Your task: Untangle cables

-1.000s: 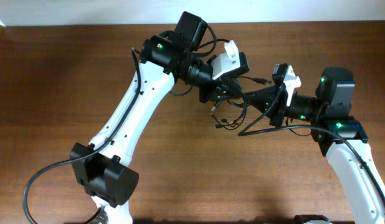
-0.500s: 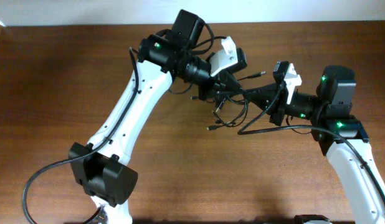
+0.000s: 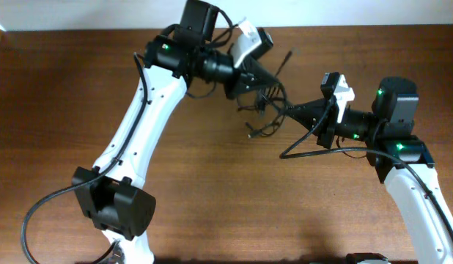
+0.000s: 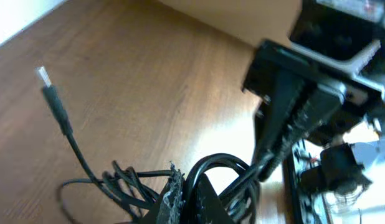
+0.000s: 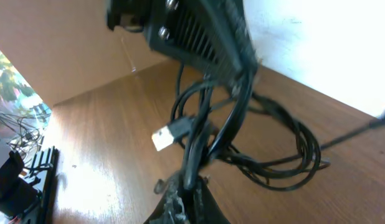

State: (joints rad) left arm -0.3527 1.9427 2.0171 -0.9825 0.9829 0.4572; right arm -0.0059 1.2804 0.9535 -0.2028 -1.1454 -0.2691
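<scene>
The piece of cable runs taut from my left gripper to my right gripper beside bunched loops, so my right gripper will open and take the bundle (image 3: 268,103), freeing my left gripper.
The cables (image 3: 267,110) are a tangle of thin black cords held in the air between my two grippers over the far middle of the table. My left gripper (image 3: 264,82) is shut on a loop of the cables (image 4: 211,171); one cord with a silver plug (image 4: 44,76) sticks out free. My right gripper (image 3: 291,111) is shut on another strand of the cables (image 5: 199,149), with a white-tipped plug (image 5: 164,137) and looped cords (image 5: 292,155) hanging beyond it. A plug end (image 3: 250,135) dangles below the bundle.
The brown wooden table (image 3: 212,191) lies under both arms. A thicker black cable (image 3: 314,152) runs from the right arm near the tangle. Another thick cable (image 3: 43,213) curls by the left arm's base. A pale wall edges the table's far side.
My left gripper has lifted and pulled back to the upper left with its cords, stretching the tangle away from the right gripper. The right arm has stayed still.
</scene>
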